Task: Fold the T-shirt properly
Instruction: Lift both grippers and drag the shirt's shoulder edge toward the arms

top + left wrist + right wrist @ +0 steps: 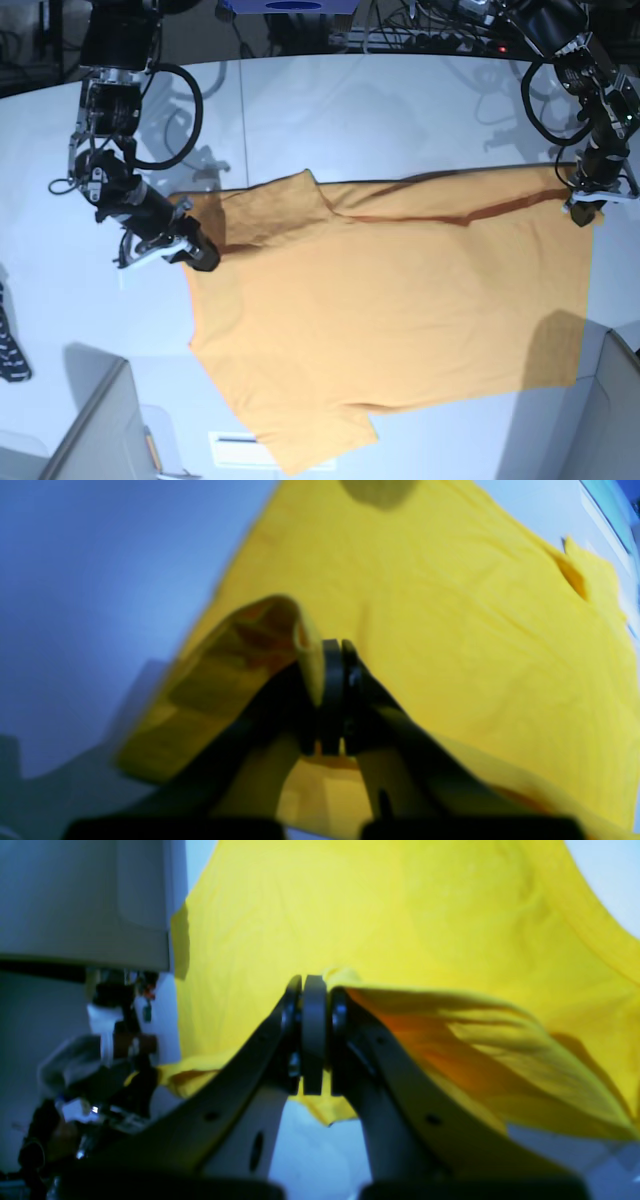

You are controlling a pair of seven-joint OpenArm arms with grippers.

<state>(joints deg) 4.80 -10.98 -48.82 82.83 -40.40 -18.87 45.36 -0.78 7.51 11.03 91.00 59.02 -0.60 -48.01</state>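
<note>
The robot's left gripper needs to release the lifted corner on the T-shirt's flat side edge (581, 246), just nearer than the dark shadow.
The orange-yellow T-shirt (400, 300) lies spread across the white table (330, 110), one short sleeve (310, 435) pointing toward the near edge. Its far edge is lifted and doubled over along a dark crease. On the left of the base view my right gripper (197, 252) is shut on the shirt's lifted edge. The right wrist view shows those jaws (313, 985) pressed together with a fold of yellow cloth (475, 1040) hanging from them. On the right my left gripper (587, 205) is shut on the far corner, and yellow cloth (240, 670) drapes from it (340, 650).
Grey panels stand at the near left (95, 425) and near right (612, 405) corners. A white label (240, 450) lies by the near sleeve. A black object (10, 352) sits at the left edge. Cables and equipment (440, 30) line the back.
</note>
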